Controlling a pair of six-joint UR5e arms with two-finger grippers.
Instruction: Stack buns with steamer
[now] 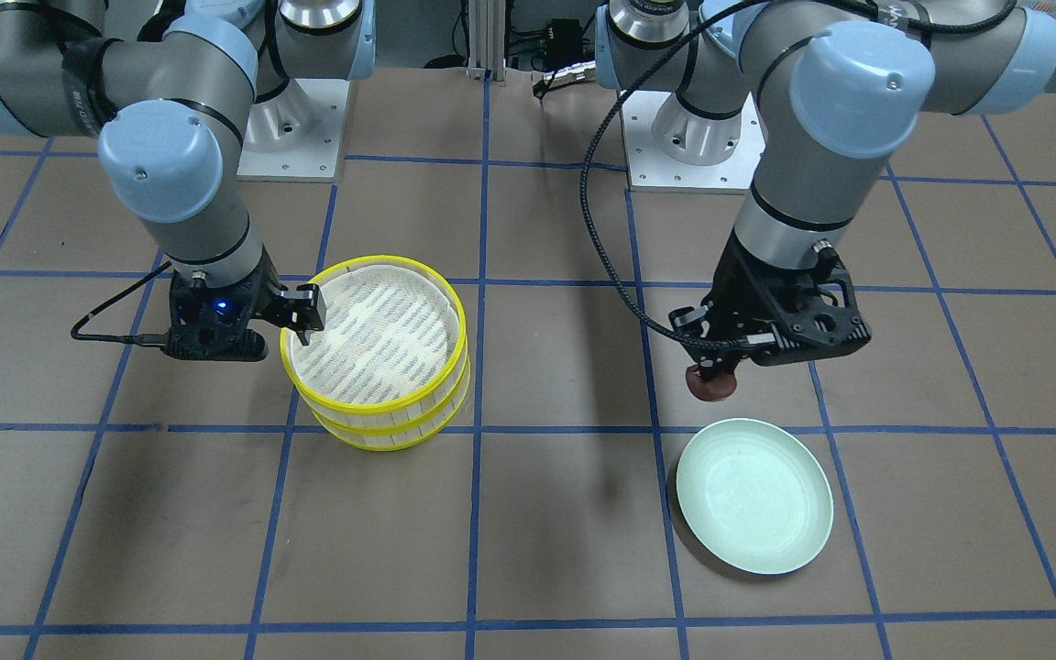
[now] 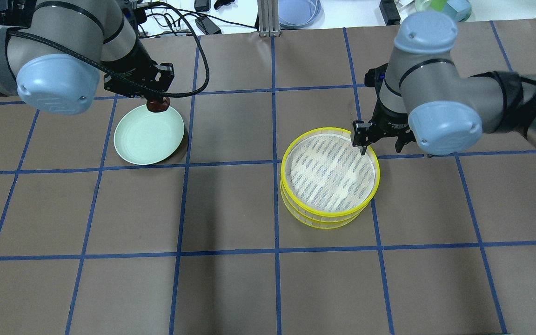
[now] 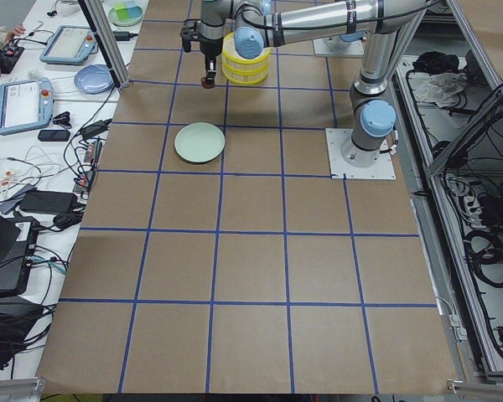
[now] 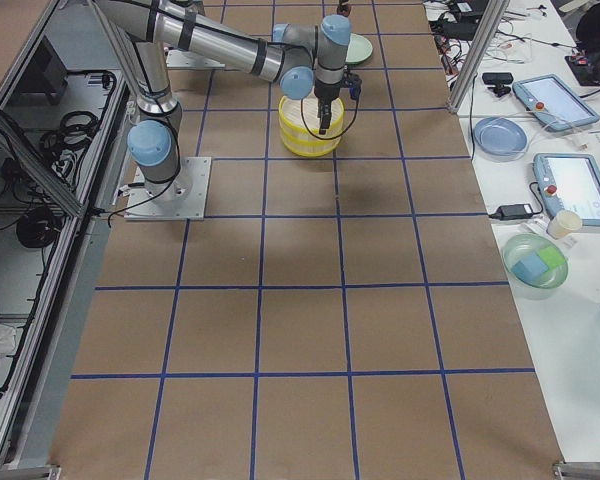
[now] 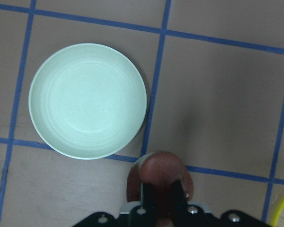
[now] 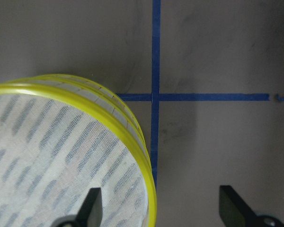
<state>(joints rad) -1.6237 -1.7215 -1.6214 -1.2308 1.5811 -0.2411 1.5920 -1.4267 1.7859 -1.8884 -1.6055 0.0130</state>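
Next, the left gripper releases the dark reddish-brown bun, now just off the plate's rim in the air, on the steamer's white striped top, toward the pale green plate [image 1: 416, 339].
My left gripper [image 1: 719, 365] is shut on the dark reddish-brown bun [image 1: 710, 386] and holds it in the air just off the rim of the pale green plate [image 1: 753, 495]. The left wrist view shows the bun [image 5: 159, 173] between the fingers, with the plate [image 5: 87, 99] empty. The yellow-rimmed steamer [image 2: 324, 218], a stack of tiers with a white striped top, stands on the table. My right gripper [image 2: 379, 142] is open and empty over the steamer's rim [image 6: 132, 137], one finger [image 6: 92, 203] over its top and the other outside it. The cream-yellow bun is not in view.
The table is brown paper with a grid of blue tape lines. Both arm bases [image 1: 290, 119] stand on white plates at the robot's edge. Benches with tablets, bowls and cables [image 3: 33, 100] run along the operators' side.
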